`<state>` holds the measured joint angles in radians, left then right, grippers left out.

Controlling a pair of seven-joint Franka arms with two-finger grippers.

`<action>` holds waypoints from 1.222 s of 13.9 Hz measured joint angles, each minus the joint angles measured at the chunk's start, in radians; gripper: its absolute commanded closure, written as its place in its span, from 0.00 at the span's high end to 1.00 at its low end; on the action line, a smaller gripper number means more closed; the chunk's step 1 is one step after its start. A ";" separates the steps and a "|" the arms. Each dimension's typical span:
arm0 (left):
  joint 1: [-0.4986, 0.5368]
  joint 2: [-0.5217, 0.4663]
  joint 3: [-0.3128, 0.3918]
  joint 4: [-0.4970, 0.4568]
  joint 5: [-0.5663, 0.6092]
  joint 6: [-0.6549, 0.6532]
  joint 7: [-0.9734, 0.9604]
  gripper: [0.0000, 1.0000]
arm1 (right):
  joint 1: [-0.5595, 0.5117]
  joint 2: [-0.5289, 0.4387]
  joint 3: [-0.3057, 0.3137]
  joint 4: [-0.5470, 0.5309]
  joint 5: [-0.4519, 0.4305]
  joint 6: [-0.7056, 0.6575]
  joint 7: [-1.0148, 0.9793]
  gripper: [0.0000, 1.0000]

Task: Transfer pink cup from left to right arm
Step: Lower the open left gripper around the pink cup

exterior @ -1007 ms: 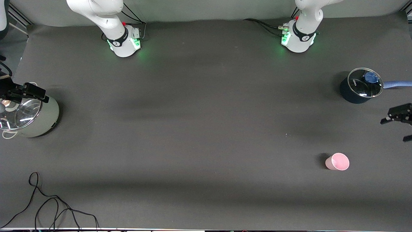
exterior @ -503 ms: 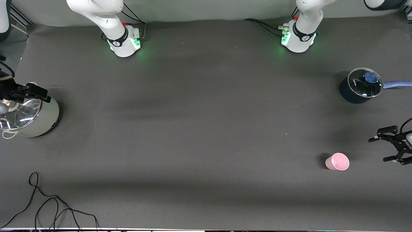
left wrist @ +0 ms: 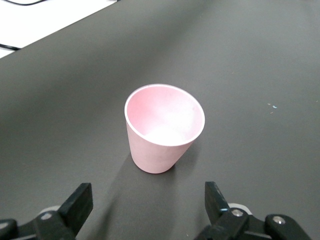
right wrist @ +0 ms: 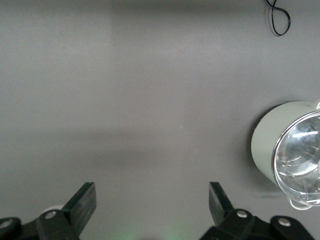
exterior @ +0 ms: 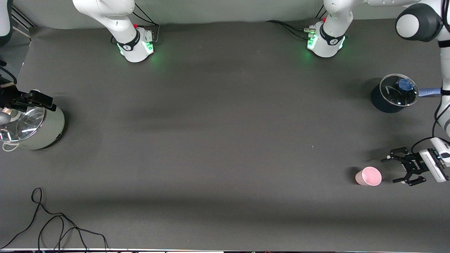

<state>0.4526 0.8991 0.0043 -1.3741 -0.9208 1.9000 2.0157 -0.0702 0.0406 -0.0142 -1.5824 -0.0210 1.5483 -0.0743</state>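
Note:
Next, I close my left gripper around the lower half of the pink cup's body (exterior: 359, 179) (left wrist: 156, 157), well below its rim.
The pink cup (exterior: 368, 176) stands upright on the dark table mat, toward the left arm's end and nearer the front camera than the blue saucepan. It is pale pink, tapered and has no handle. My left gripper (exterior: 389, 171) is low beside the cup, on the side toward the table's end, and is open with its fingers pointing at the cup. In the left wrist view the cup (left wrist: 162, 127) sits a short way ahead of the open left gripper (left wrist: 149, 200), not between its fingers. My right gripper (exterior: 44, 102) waits open over the bare mat beside the grey-green pot, holding nothing (right wrist: 152, 202).
A dark blue saucepan (exterior: 388, 102) with a glass lid and a blue handle stands farther from the front camera than the cup. A grey-green pot (exterior: 52, 131) with a glass lid sits at the right arm's end. A black cable (exterior: 56, 225) lies by the front edge.
The left arm has swung in and down from beside the blue saucepan, and its gripper now sits low next to the cup, still open. The right gripper has barely shifted.

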 measured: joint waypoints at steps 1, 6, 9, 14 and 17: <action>0.004 0.018 -0.001 0.001 -0.024 0.000 0.036 1.00 | 0.000 0.000 0.000 0.000 0.000 0.000 0.000 1.00; 0.034 0.077 -0.020 0.003 -0.104 -0.005 0.145 1.00 | 0.003 0.006 0.003 0.002 0.008 0.003 0.000 1.00; 0.078 0.095 -0.081 0.004 -0.115 -0.006 0.179 1.00 | 0.006 0.006 0.005 0.014 0.009 0.003 -0.003 1.00; 0.125 0.132 -0.139 0.005 -0.146 -0.007 0.248 1.00 | 0.064 0.018 0.006 0.041 0.062 0.006 -0.008 1.00; 0.125 0.141 -0.150 0.004 -0.191 -0.011 0.282 1.00 | 0.052 0.031 -0.008 0.065 0.103 0.006 -0.008 1.00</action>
<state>0.5778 1.0399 -0.1455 -1.3699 -1.1116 1.8893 2.2975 -0.0181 0.0713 -0.0222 -1.5172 0.0816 1.5539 -0.0821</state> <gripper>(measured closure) 0.000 0.000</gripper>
